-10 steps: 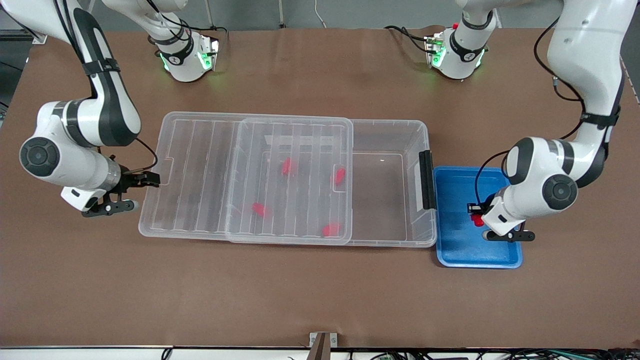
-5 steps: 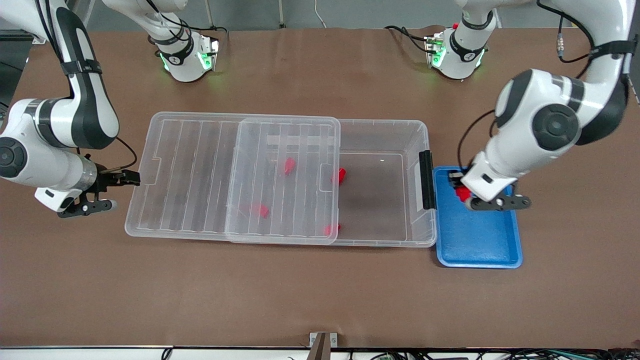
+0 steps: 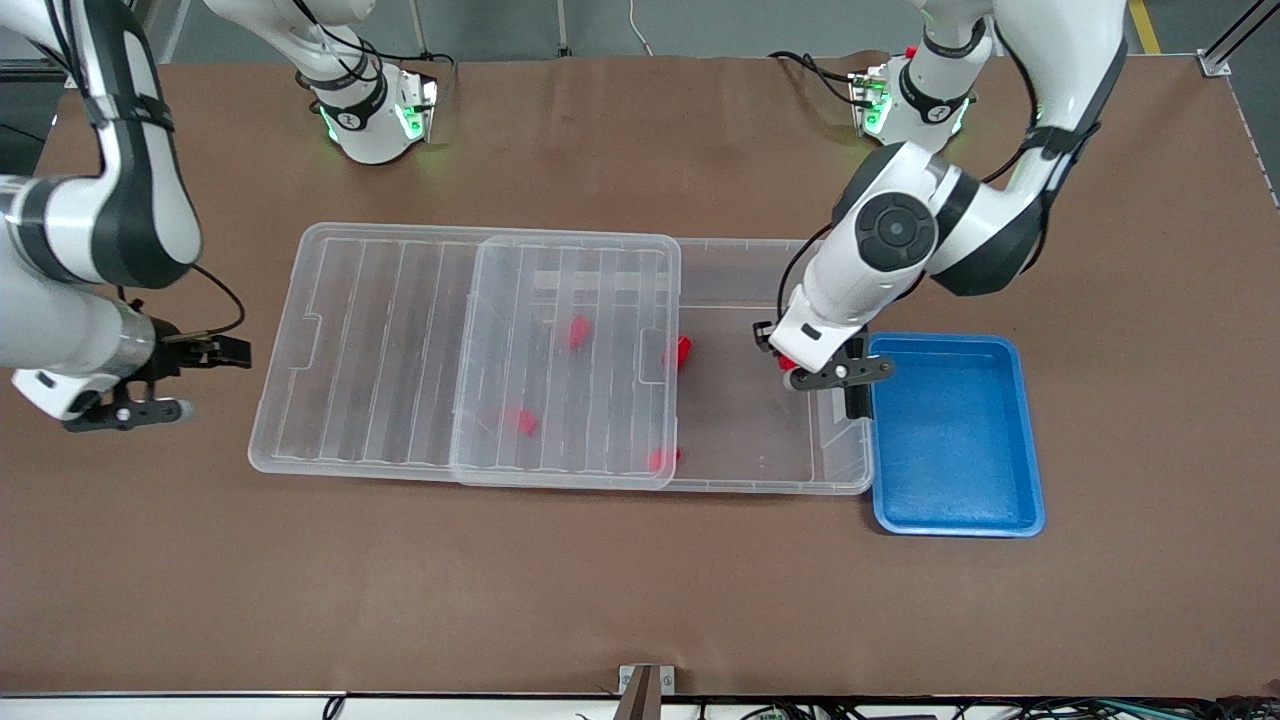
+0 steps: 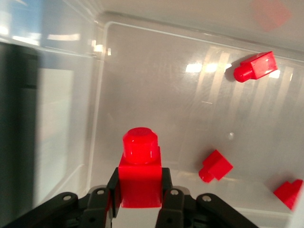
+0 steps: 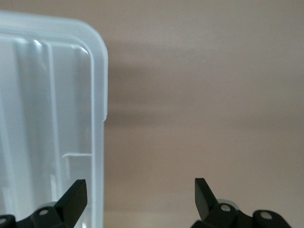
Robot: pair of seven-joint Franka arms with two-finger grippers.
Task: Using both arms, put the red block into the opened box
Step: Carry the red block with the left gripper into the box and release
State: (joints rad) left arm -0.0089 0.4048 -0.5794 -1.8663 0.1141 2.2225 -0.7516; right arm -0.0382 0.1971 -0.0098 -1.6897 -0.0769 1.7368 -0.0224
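The red block in my left gripper, now upright over the box floor, will be released by that gripper onto the clear box's bare bottom (image 3: 764, 390) (image 4: 141, 135), between the lid and the blue tray.
My left gripper (image 3: 792, 364) is shut on a red block (image 3: 785, 362) and hangs over the uncovered part of the clear box (image 3: 800, 487), close to its black latch (image 3: 856, 400). In the left wrist view the red block (image 4: 140, 166) sits upright between the fingers of the left gripper (image 4: 139, 194), stub end out, over the box floor (image 4: 156, 95). Several other red blocks lie inside, one (image 3: 682, 351) at the lid's edge. The ribbed lid (image 3: 400, 350) is slid partway off. My right gripper (image 3: 215, 380) stands open beside the lid's end, holding nothing.
A blue tray (image 3: 950, 440) lies against the box at the left arm's end of the table, with nothing in it. In the right wrist view the lid's rim (image 5: 97, 95) is beside the open right gripper (image 5: 140, 190), over brown tabletop (image 5: 204, 95).
The left arm has carried the red block up from the blue tray to over the box. The right gripper has backed away from the lid, which slid toward the right arm's end.
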